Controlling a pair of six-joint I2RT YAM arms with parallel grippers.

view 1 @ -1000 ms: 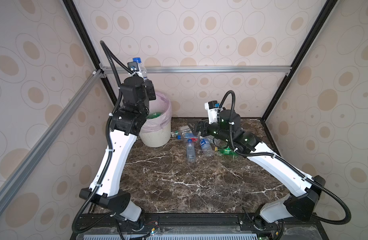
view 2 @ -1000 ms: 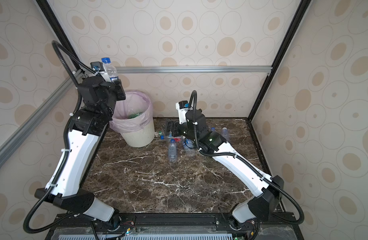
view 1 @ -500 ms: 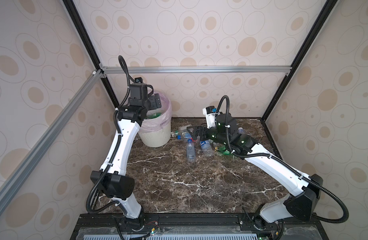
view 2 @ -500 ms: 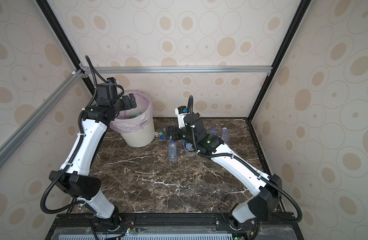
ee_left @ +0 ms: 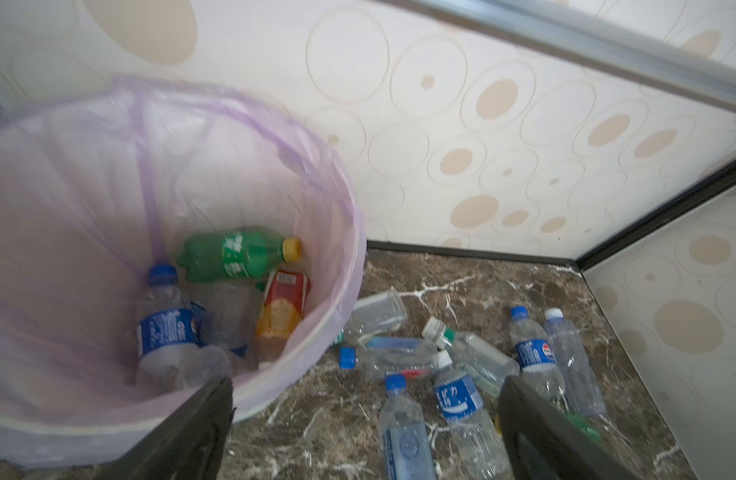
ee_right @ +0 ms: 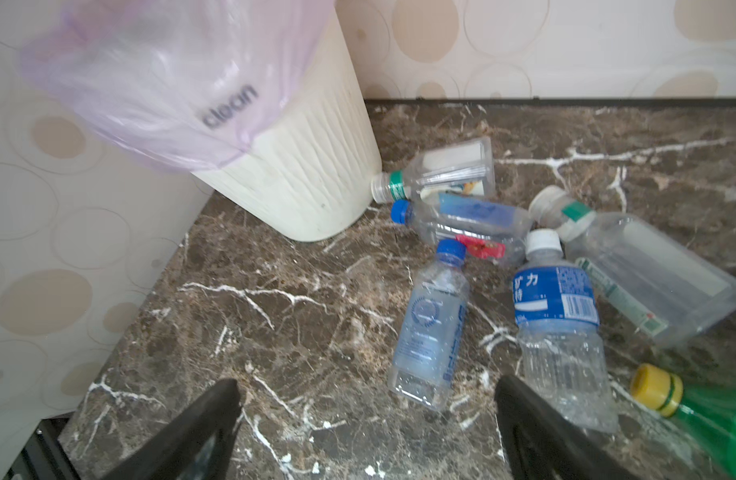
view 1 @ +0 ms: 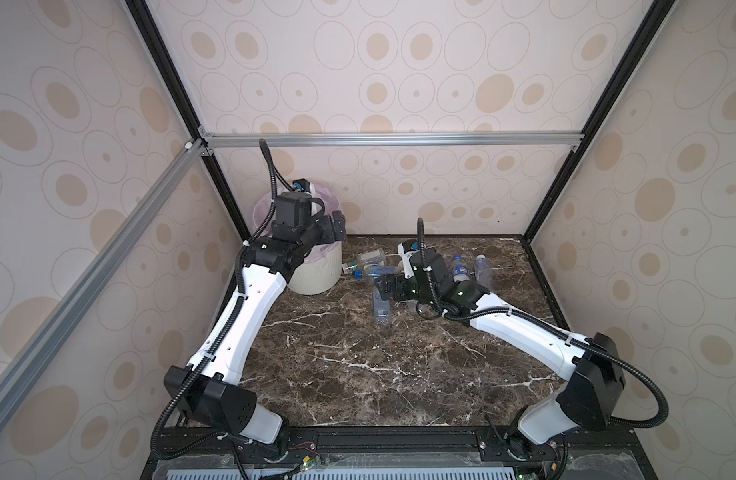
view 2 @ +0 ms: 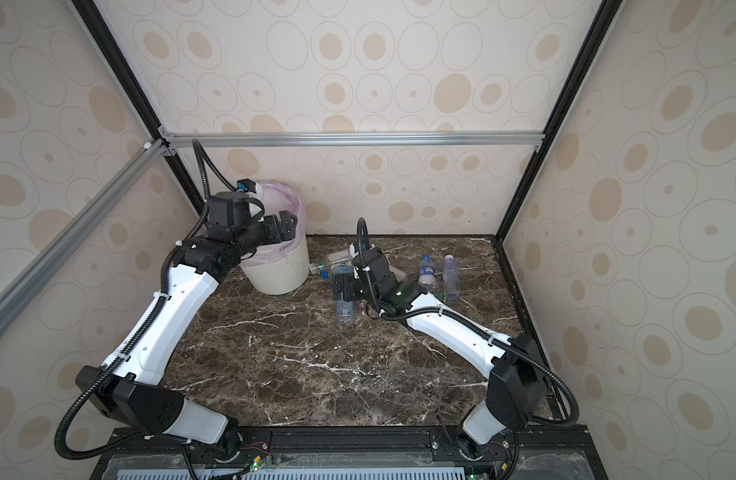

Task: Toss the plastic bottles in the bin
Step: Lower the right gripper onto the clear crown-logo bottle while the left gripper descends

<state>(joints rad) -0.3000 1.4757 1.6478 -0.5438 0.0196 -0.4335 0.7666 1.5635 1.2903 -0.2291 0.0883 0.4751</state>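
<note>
Next, I close my right gripper on the bottom end (view 1: 382,320) (ee_right: 423,385) of the blue-capped clear bottle, which lies beside the white-capped, blue-labelled bottle.
The cream ribbed bin (view 1: 316,278) with its pink bag stands at the back left. Inside it lie a green bottle (ee_left: 233,253), a blue-labelled clear bottle (ee_left: 167,328) and an orange-labelled one (ee_left: 281,316). My left gripper (view 1: 335,226) hangs open and empty above the bin's right rim (ee_left: 349,232). Several plastic bottles lie in a heap to the right of the bin. My right gripper (view 1: 383,286) is open and empty, low over a blue-capped clear bottle (ee_right: 430,324). A white-capped, blue-labelled bottle (ee_right: 557,316) lies beside that one.
Two more clear bottles (view 1: 460,268) (view 1: 482,270) lie near the back right, behind my right arm. A green bottle with a yellow cap (ee_right: 699,407) lies at the heap's edge. The back wall (view 1: 399,199) stands close behind the bin and bottles.
My left gripper held a blue-capped bottle high above the bin; it has since come down, opened and holds nothing. My right gripper has sunk lower over the heap.
</note>
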